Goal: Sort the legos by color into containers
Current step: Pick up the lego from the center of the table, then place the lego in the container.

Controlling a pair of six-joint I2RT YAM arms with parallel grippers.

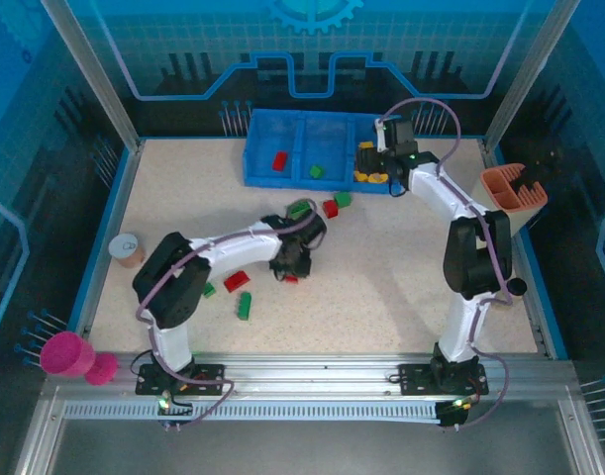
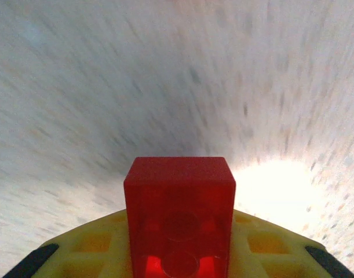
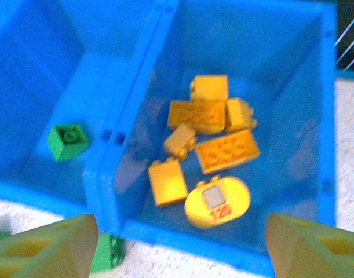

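Note:
I should release my left gripper's red lego, now low over the table's middle, between the divider and the blue tray's red lego (image 1: 290, 142).
My left gripper (image 1: 290, 265) is low over the middle of the table, shut on a red lego (image 2: 179, 191) that stands between its yellow fingers (image 2: 84, 249). More legos lie loose on the table: green ones (image 1: 302, 209) (image 1: 343, 199) (image 1: 244, 305) (image 1: 209, 290) and red ones (image 1: 330, 208) (image 1: 236, 281). The blue tray (image 1: 257, 148) stands at the back. Its left container holds a red lego (image 1: 279, 160), the middle one a green lego (image 3: 68, 141), and the right one several orange-yellow legos (image 3: 205, 113). Open and holding nothing, my right gripper (image 3: 179, 227) hovers over the right container.
A salmon-and-beige holder (image 1: 513, 193) stands at the right edge. A tan cup (image 1: 127, 248) sits at the table's left side, and a pink cup (image 1: 69, 354) lies off the front left corner. A green lego (image 3: 107, 252) rests just outside the tray's front wall.

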